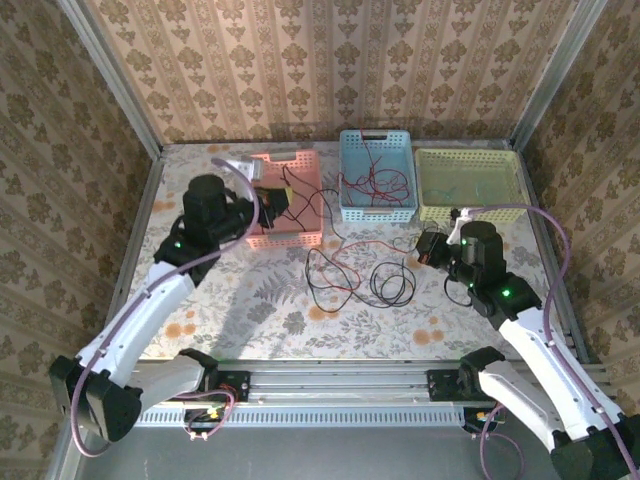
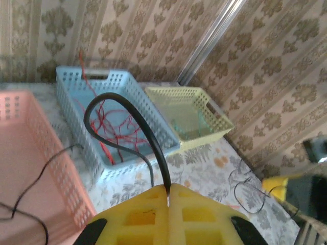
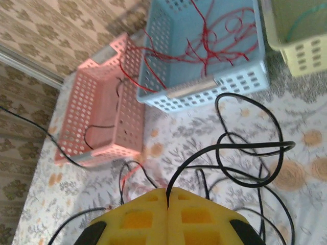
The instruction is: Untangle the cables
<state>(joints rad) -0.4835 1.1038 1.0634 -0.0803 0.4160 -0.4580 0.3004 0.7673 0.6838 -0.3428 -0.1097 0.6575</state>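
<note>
The black piece of cable is at the spot for the black cable. Next, I let go of the black cable with my left gripper beside it, on the bottom of the pink basket [image 1: 290,209] [image 2: 19,205].
Black and red cables [image 1: 345,272] lie tangled on the table in front of the baskets. More red cables [image 1: 378,180] sit in the blue basket [image 1: 346,170]. My left gripper [image 1: 275,205] hangs over the pink basket [image 1: 300,238], shut on a black cable [image 2: 122,102] that arcs up from its fingertips [image 2: 168,188]. My right gripper [image 1: 430,248] is at the tangle's right side, shut on another black cable [image 3: 245,148] that loops away from its tips [image 3: 167,193]. A red strand [image 3: 130,176] lies among the black ones just ahead of it.
A pale yellow basket [image 1: 468,158] stands at the back right, beside the blue one. A black strand [image 3: 99,127] lies inside the pink basket [image 3: 76,112]. Patterned walls close in the table on three sides.
</note>
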